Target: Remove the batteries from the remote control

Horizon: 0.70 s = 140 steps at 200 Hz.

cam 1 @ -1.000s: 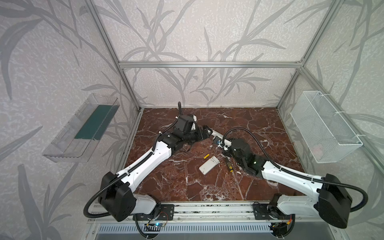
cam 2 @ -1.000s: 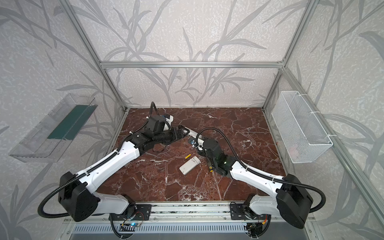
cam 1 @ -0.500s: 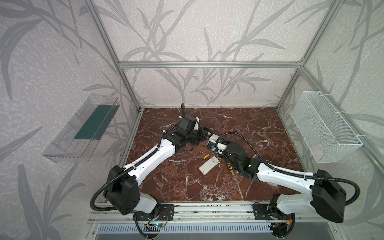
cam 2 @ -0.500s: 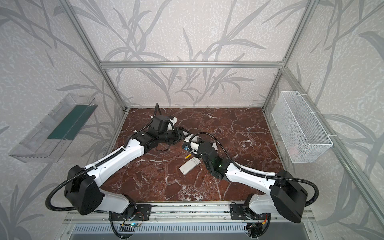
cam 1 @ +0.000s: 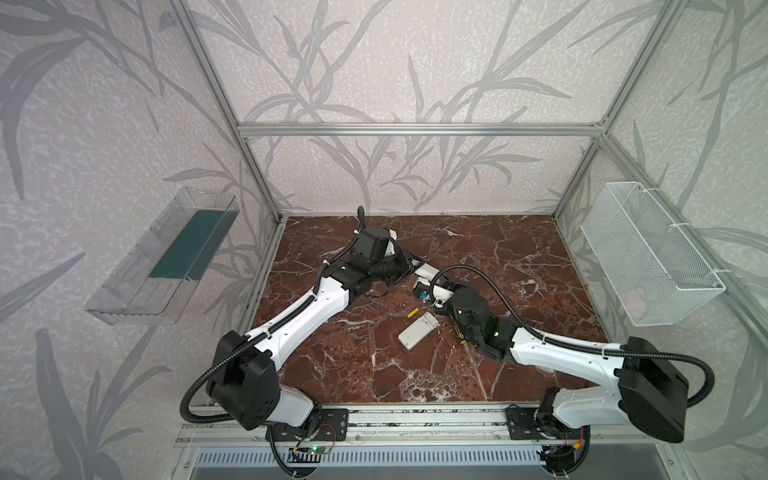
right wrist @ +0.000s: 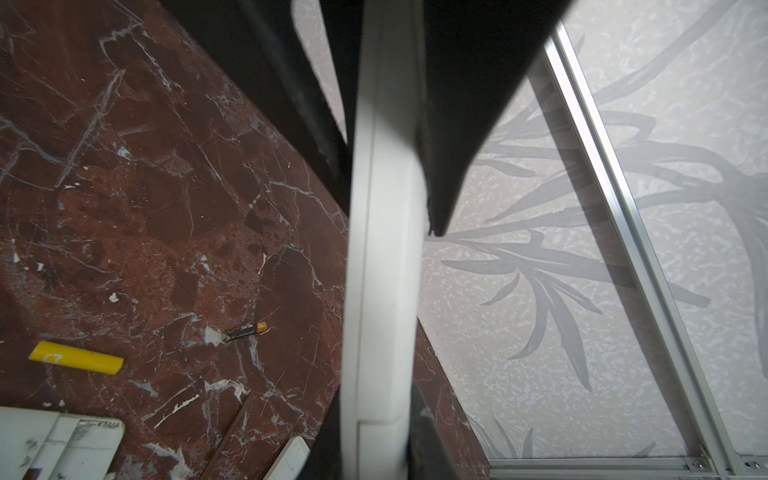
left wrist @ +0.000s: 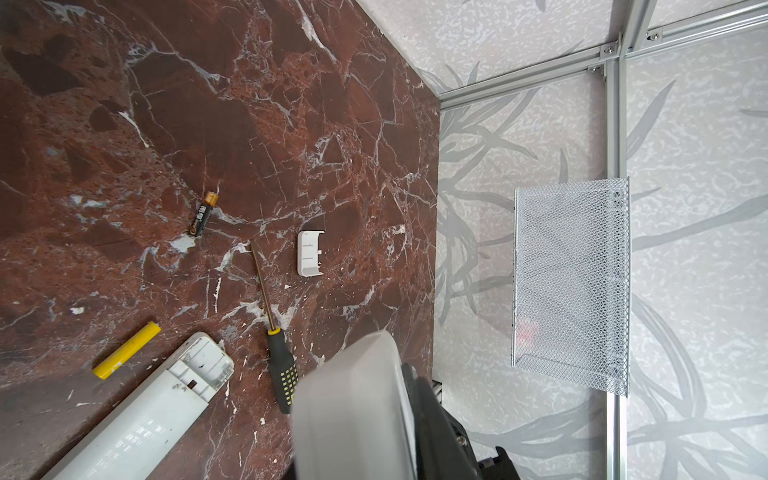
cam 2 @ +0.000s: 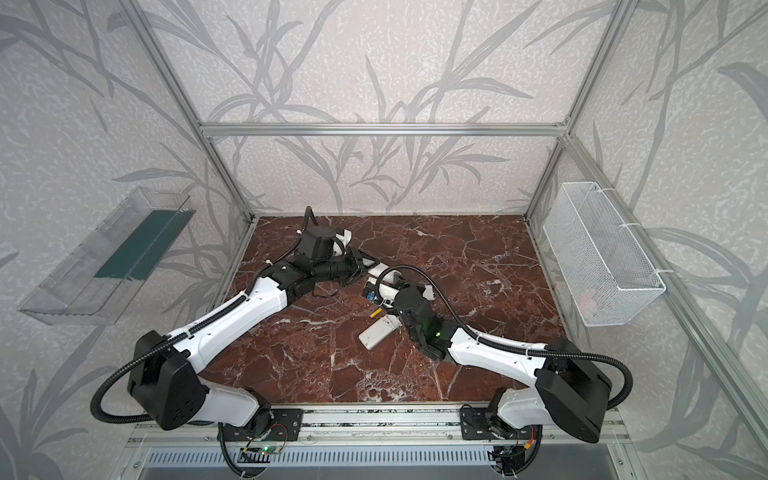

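The fingers of the robot's right gripper straddle the cover seam of the white remote control, so that gripper should open, back away and grip only the cover end [right wrist: 380,460].
A white remote control [cam 1: 424,272] is held off the table at mid-back between both grippers. My left gripper [cam 1: 409,266] is shut on one end, its black fingers [right wrist: 449,124] pressed on both sides. My right gripper [right wrist: 378,449] is shut on the other end of the remote control [right wrist: 382,291]. A yellow battery [left wrist: 126,351] lies on the table beside a second white remote [left wrist: 137,411] whose bay is open. Farther off lies a black battery with a gold end [left wrist: 203,214].
A black-and-yellow-handled screwdriver [left wrist: 282,374] and a small white cover [left wrist: 309,253] lie on the marble near the second remote. A white wire basket [cam 1: 648,257] hangs on the right wall and a clear tray [cam 1: 166,257] on the left wall.
My left gripper's jaws have stayed shut on the remote's end. The right gripper has kept its hold and shifted slightly.
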Tool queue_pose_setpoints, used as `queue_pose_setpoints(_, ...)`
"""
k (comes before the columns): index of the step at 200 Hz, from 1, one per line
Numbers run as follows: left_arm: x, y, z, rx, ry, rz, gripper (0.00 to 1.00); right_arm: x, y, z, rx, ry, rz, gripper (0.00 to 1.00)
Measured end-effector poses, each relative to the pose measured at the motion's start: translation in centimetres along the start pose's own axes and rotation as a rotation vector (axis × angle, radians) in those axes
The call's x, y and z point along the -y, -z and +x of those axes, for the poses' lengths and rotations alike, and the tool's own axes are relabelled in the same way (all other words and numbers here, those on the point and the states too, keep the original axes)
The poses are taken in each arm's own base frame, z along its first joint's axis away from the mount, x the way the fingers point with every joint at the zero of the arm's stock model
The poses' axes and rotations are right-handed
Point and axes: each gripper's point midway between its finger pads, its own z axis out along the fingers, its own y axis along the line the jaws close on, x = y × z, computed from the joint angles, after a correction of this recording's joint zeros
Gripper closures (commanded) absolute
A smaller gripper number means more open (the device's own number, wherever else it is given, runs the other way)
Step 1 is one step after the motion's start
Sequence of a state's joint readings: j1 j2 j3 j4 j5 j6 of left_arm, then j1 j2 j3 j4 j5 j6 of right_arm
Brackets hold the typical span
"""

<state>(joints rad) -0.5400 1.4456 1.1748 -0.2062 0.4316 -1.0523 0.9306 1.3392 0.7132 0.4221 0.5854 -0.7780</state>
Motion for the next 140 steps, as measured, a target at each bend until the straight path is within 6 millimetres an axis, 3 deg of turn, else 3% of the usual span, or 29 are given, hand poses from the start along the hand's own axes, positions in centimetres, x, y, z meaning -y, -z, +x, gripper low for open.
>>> queue_pose_setpoints(66,-2.2,-0.9,0.8,-0.002,-0.019,0.023,1.0,-2.5,0.0,1.0,-0.027,-0.054,-0.109,0.71)
queue_pose_setpoints(99,-3.9,-1.3,0.3,0.036,-0.077,0.045,1.0,-4.0,0.7,1.1,-0.023,-0.12,-0.206,0.56)
queue_pose_setpoints(140,-8.6,-1.2,-1.2,0.11,-0.126,-0.028,1.0,-0.4,2.0,1.1,0.003,-0.376,-0.251,0.45)
